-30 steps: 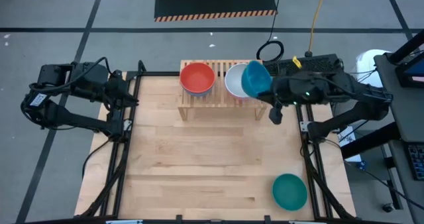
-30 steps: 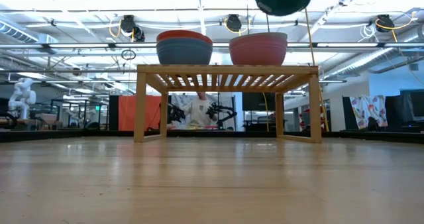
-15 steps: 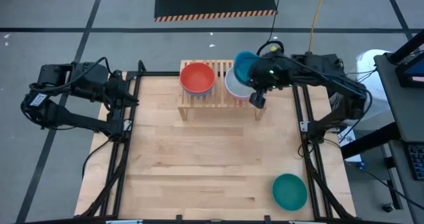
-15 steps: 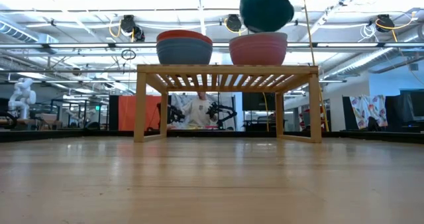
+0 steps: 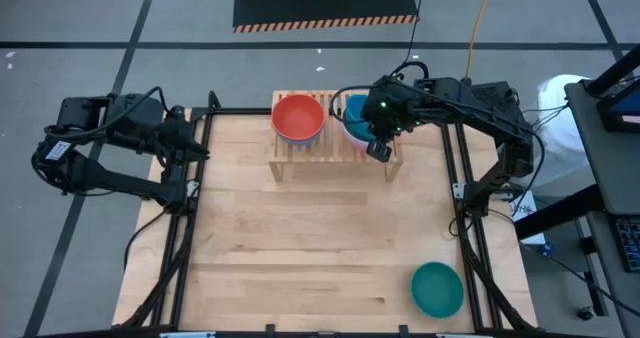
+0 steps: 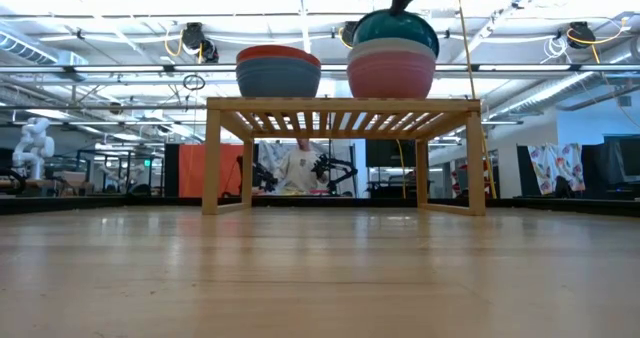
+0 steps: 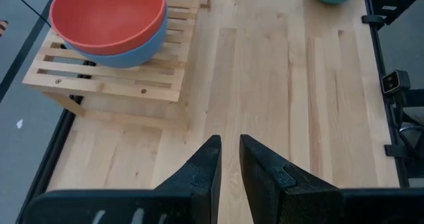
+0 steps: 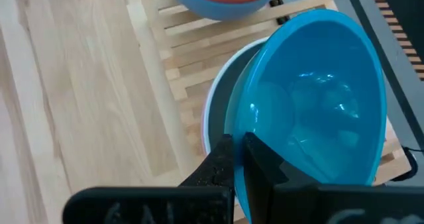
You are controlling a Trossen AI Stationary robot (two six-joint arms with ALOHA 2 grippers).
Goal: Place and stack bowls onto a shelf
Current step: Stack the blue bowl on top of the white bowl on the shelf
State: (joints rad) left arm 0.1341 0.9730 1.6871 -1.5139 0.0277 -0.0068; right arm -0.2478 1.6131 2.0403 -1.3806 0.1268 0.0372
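The blue bowl in my right gripper is tilted inside the white bowl, so my right gripper needs to open, take hold again of the blue bowl's near rim [image 8: 246, 112] and make it level.
On the light-wood shelf [image 5: 332, 146] at the table's far edge, a red bowl [image 5: 298, 116] sits nested in a blue one [image 7: 136, 50] on the left. On the right, a white bowl [image 8: 217, 114] sits in a pink bowl [image 6: 390, 78]. My right gripper [image 8: 240, 148] is shut on a second blue bowl [image 8: 318, 105], which is tilted with its underside down in the white bowl. A teal bowl [image 5: 437, 288] rests on the table near the right front corner. My left gripper [image 7: 227, 144] hovers at the table's left edge, narrowly open and with nothing between its fingers. My right gripper pinches the blue bowl's rim [image 8: 255, 128] on the side nearest the gripper, one finger inside the bowl and one outside. The fingers slant down from the table's right. The bowl is tilted, and its bottom is lowered into the white bowl [image 6: 392, 50]; whether it rests there I cannot tell.
Bare wooden tabletop [image 5: 300, 248] spreads in front of the shelf. Black frame rails [image 5: 185, 248] run along both table sides. Cables [image 5: 408, 76] lie behind the shelf's right end.
My right gripper has carried the blue bowl from over the shelf's right end toward the table's left and down. The bowl, still tilted, has sunk into the white bowl on the shelf's right side.
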